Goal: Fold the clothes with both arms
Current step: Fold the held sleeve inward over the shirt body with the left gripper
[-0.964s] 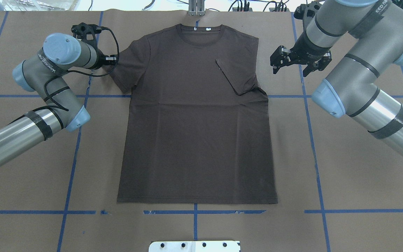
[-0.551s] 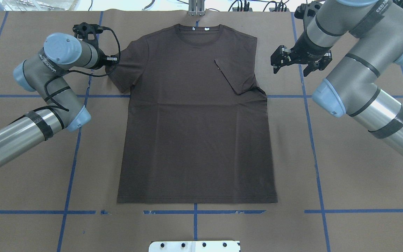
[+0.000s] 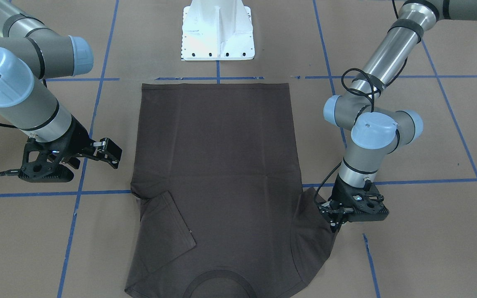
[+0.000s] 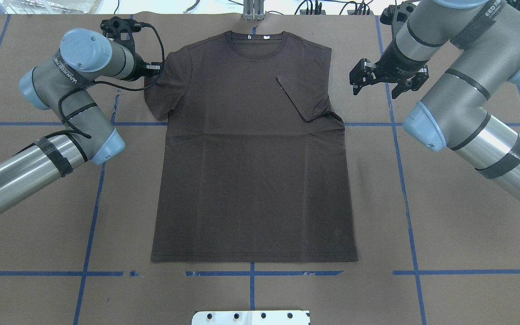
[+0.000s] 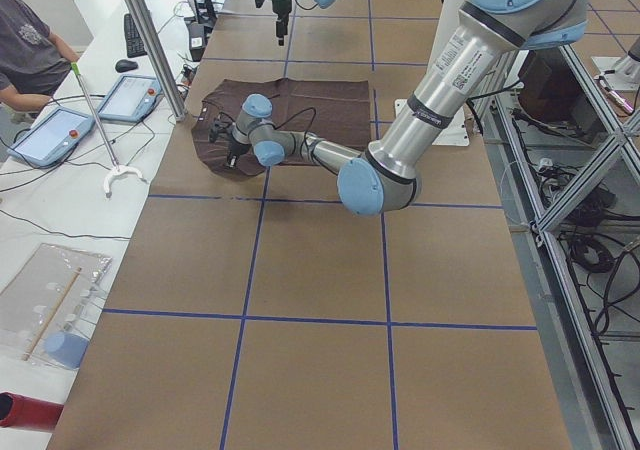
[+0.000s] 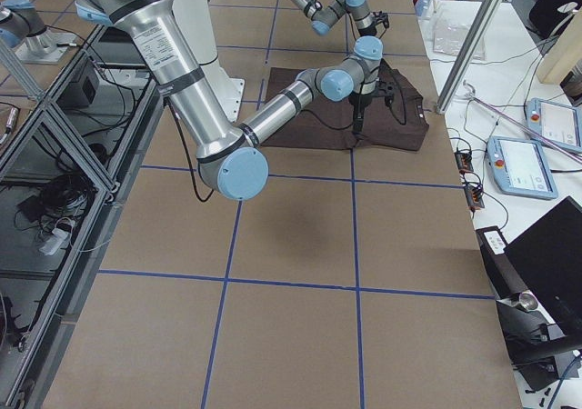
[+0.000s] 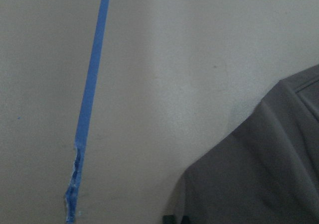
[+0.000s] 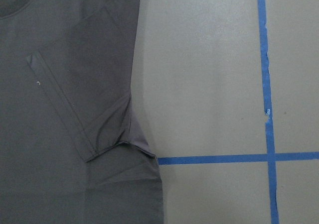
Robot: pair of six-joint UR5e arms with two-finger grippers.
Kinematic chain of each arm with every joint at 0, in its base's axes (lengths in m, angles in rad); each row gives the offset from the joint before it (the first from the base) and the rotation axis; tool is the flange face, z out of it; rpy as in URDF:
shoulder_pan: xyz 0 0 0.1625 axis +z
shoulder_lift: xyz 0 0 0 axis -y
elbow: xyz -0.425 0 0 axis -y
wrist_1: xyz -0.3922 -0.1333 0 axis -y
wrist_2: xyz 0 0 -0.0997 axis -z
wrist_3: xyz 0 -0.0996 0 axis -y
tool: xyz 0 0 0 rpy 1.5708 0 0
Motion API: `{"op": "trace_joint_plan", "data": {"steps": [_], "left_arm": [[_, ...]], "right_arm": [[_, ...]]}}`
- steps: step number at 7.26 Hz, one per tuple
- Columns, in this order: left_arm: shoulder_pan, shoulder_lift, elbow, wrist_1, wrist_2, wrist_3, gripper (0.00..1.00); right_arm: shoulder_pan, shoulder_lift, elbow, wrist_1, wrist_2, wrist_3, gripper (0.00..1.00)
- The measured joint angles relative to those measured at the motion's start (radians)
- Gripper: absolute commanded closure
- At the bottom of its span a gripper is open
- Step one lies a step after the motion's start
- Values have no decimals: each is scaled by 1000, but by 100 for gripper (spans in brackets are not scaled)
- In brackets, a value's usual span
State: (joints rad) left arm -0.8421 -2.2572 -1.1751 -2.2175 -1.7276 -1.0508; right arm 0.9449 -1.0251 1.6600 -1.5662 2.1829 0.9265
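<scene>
I will release the raised sleeve's edge from my left gripper on the T-shirt's chest [image 3: 249, 218], opposite the folded sleeve.
The dark brown T-shirt [image 4: 253, 158] lies flat on the brown table, collar [image 4: 254, 43] at the far edge with small white labels. Its sleeve on my right side is folded inward onto the chest [image 4: 303, 97], which also shows in the right wrist view [image 8: 75, 109]. My left gripper [image 4: 155, 68] is shut on the edge of the other sleeve [image 4: 163, 90] and holds it slightly raised [image 3: 333, 221]; the left wrist view shows that sleeve [image 7: 259, 174]. My right gripper [image 4: 375, 92] is open and empty, hovering beside the shirt's right shoulder [image 3: 95, 163].
The white pedestal base [image 3: 218, 33] stands at the near edge behind the shirt's hem. Blue tape lines [image 4: 400, 180] grid the table. In the exterior left view an operator [image 5: 25, 55] and tablets [image 5: 50, 135] are at a side table beyond the far edge.
My left gripper has moved toward the far edge and a little inward, dragging the sleeve edge with it. The right gripper has barely moved.
</scene>
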Motion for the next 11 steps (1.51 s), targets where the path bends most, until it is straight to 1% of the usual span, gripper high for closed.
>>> {"op": "trace_joint_plan", "data": {"steps": [1,2,3,5,7,8,10,11], "left_arm": [[2,-36,-40,95,-1,-22,100],[16,-76,-56,160,-1,-69,100],[47,-120,-44,184,1,-129,100],[123,-241,70,182,8,-243,100],[149,-284,148,137,12,-276,100],[152,-288,171,109,12,-279,1],[152,-290,183,82,11,-270,0],[152,-288,169,67,7,-262,0]], "right_arm": [[0,-1,1,0,0,1,0],[0,-2,2,1,0,1,0],[0,-4,2,1,-2,3,0],[-1,-5,3,1,-7,10,0],[-3,-6,1,2,-9,12,0],[-4,-5,0,2,-10,13,0],[-5,-4,0,2,-9,14,0],[-4,-5,1,2,-9,14,0]]}}
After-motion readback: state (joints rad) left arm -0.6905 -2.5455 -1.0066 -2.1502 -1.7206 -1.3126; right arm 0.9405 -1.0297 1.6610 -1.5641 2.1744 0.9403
